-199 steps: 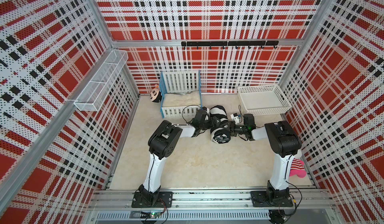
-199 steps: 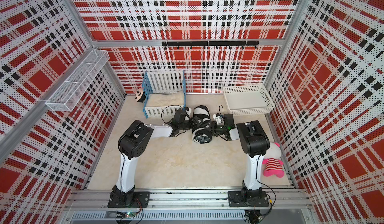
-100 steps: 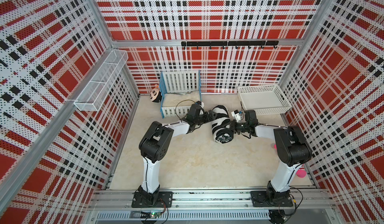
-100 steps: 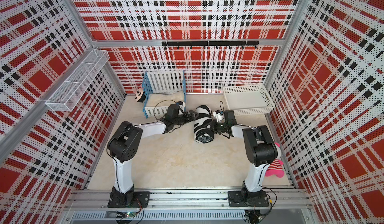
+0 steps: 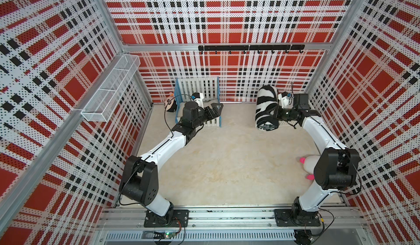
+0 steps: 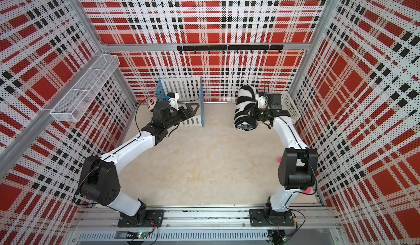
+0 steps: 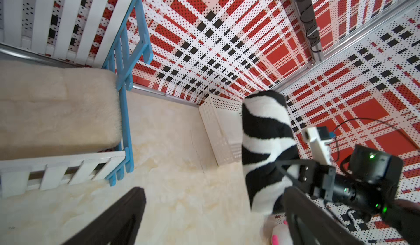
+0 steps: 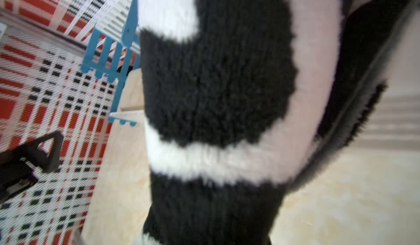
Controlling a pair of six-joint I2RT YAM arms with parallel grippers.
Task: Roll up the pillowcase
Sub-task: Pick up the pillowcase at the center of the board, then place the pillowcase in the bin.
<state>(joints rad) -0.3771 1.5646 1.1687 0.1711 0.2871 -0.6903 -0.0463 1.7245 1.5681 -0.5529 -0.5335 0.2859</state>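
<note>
Next, my right gripper lets go of the rolled pillowcase in the white basket (image 5: 271, 107) along the side nearest the cot.
The pillowcase (image 5: 266, 110) (image 6: 246, 106) is a tight roll with its zebra stripes outward. It hangs at the back right, held off the floor and tilted on end. My right gripper (image 5: 273, 114) (image 6: 251, 115) is shut on the side of the roll. In the right wrist view the striped plush (image 8: 216, 96) fills the middle of the frame and hides the fingers. My left gripper (image 5: 216, 109) (image 6: 193, 109) (image 7: 213, 194) is wide open with nothing in it, in front of the cot and well apart from the roll (image 7: 266, 141).
A blue-and-white cot (image 5: 197, 89) (image 7: 123, 100) with a cream cushion (image 7: 56, 110) stands at the back left, a doll's head (image 5: 170, 103) beside it. A white basket (image 6: 289, 107) (image 7: 220, 128) sits behind the roll. A pink-and-white plush toy (image 5: 309, 164) lies by the right arm.
The left gripper let go of the roll, opened wide and drew back towards the cot. The right gripper tightened on the roll and carried it up and to the back right.
</note>
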